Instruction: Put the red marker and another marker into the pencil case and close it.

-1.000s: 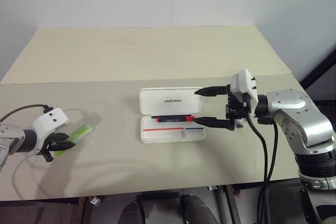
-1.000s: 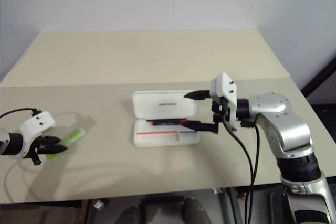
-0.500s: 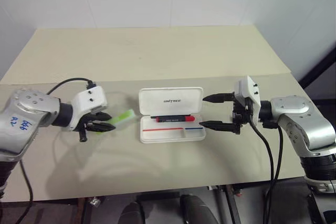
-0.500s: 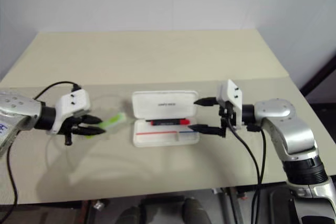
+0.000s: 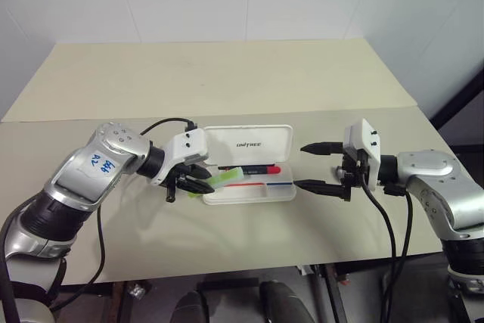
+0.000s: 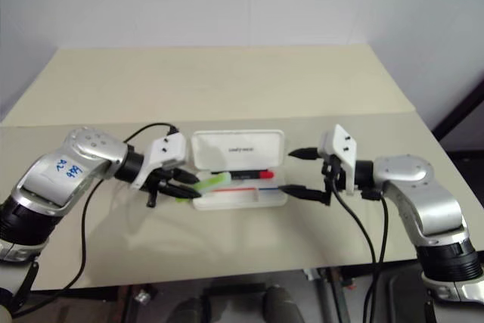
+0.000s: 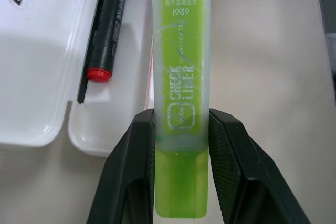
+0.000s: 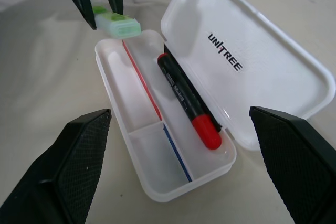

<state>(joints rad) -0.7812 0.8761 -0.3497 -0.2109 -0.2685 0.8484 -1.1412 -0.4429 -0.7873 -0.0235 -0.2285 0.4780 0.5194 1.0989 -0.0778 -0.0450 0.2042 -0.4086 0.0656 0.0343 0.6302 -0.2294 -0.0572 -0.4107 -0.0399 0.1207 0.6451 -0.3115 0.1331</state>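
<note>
Next, my left gripper lets go of the light-green highlighter in the front channel of the white pencil case (image 5: 240,194) (image 7: 176,69), next to the red marker.
The white pencil case (image 5: 249,141) lies open at the table's middle, lid tipped back. The red marker (image 5: 253,169) rests in the tray's rear channel, also seen from the right wrist (image 8: 189,98). My left gripper (image 5: 206,184) is shut on the light-green highlighter (image 7: 181,93), holding it by one end. Its free end (image 8: 118,24) reaches over the left end of the tray. My right gripper (image 5: 300,166) stands open just right of the case, with nothing between its fingers.
A black cable (image 5: 162,122) loops from my left wrist over the table. The table's front edge (image 5: 227,271) runs close below the case. A lighter board (image 5: 212,73) covers the table's far half, up to a white wall.
My left arm has swung right across the table, carrying the highlighter from the far left to the case's left end. My right gripper has drawn back to the right, off the case.
</note>
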